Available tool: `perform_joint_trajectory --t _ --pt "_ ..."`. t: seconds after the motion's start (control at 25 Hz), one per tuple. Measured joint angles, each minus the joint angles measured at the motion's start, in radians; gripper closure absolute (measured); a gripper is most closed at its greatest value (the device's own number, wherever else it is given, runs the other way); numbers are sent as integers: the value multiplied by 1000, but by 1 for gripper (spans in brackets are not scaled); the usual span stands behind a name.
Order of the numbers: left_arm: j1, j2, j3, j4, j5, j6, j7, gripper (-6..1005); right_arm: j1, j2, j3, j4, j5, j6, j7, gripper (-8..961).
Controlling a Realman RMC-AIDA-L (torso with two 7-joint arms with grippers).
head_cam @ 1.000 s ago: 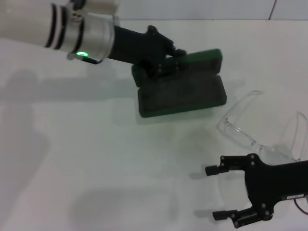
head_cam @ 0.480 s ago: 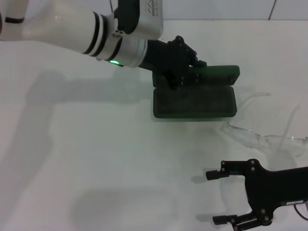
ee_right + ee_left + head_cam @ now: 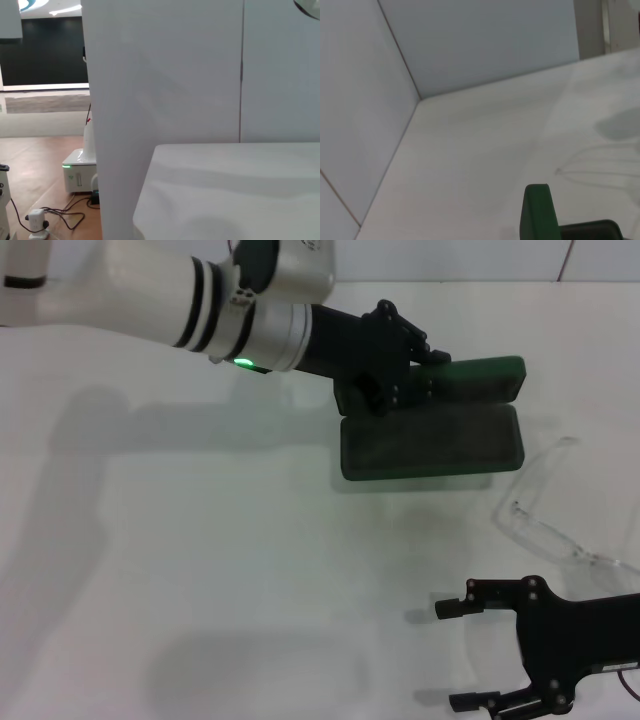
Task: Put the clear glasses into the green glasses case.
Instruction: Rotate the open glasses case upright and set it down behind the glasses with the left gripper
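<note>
I should use my left gripper to set the open green glasses case down on the white table (image 3: 405, 451) beside the clear glasses.
The green glasses case (image 3: 432, 445) is held open in the head view, right of the table's middle, with its lid (image 3: 480, 380) standing up behind the dark-lined base. My left gripper (image 3: 410, 378) is shut on the lid near its middle. In the left wrist view the ends of both the lid and the base show. The clear glasses (image 3: 548, 512) lie on the table just right of the case, near its front corner; they appear faintly in the left wrist view (image 3: 600, 165). My right gripper (image 3: 448, 655) hovers open near the table's front, in front of the glasses and holding nothing.
The white table (image 3: 200, 570) runs to a wall at the back. The right wrist view shows a white partition (image 3: 165, 75) and the room's floor with cables and a white base unit beyond the table.
My left gripper has carried the open case to the right just above the table. The glasses have shifted right as well. The right gripper has drifted slightly down and right, still open.
</note>
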Motion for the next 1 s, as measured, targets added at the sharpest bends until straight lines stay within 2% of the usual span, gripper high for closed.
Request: perform_joint_trajectory --t 0.4,0.76,1.0 --pt "18 -2 0 -35 -6 -10 -1 784 1 -4 0 -4 -9 -3 0 142" --pt "53 -3 0 -9 3 -20 113 781 9 -6 0 -5 -22 -1 -6 143" --pt "44 -3 1 -8 22 -10 74 779 16 -12 0 -5 -26 2 -7 143"
